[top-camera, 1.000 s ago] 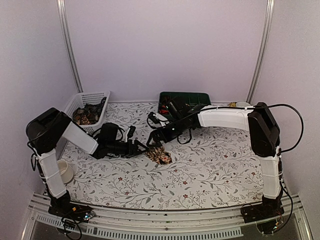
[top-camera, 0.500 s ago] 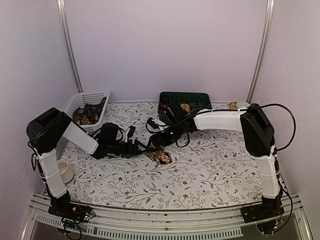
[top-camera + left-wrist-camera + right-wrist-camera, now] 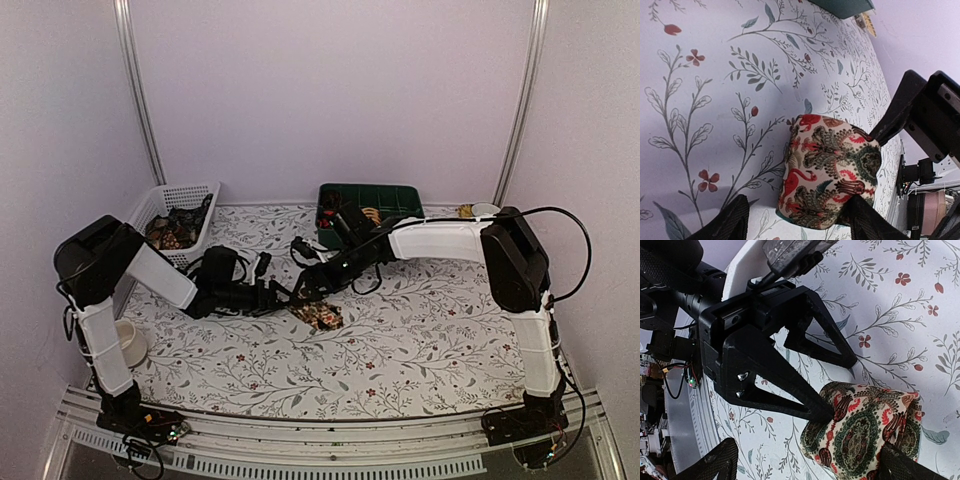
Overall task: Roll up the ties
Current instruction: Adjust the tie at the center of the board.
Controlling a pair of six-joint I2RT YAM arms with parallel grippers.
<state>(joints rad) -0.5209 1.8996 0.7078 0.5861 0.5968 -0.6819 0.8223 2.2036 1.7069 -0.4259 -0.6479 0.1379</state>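
The rolled tie leans at a slant on one finger of my left gripper, so I will open that gripper and grab the rolled tie squarely by both sides (image 3: 787,182).
A rolled tie (image 3: 318,314) with a cream, red and green paisley pattern lies on the floral tablecloth; it also shows in the left wrist view (image 3: 830,177) and the right wrist view (image 3: 867,430). My left gripper (image 3: 287,296) (image 3: 795,227) is open, and its right finger (image 3: 867,220) touches the roll's side while the other stands off on the cloth. My right gripper (image 3: 311,288) (image 3: 807,470) is open over the roll from the far side, and one finger (image 3: 902,467) rests against the roll. The left gripper's fingertip (image 3: 820,412) presses the roll's edge in the right wrist view.
A white basket (image 3: 160,203) holding loose ties stands at the back left. A green tray (image 3: 395,192) with rolled ties stands at the back centre. A white bowl (image 3: 130,342) sits by the left arm's base, and a small cup (image 3: 487,210) at the back right.
My right gripper has moved left and down towards the roll, closing in on my left gripper. The left arm has barely moved.
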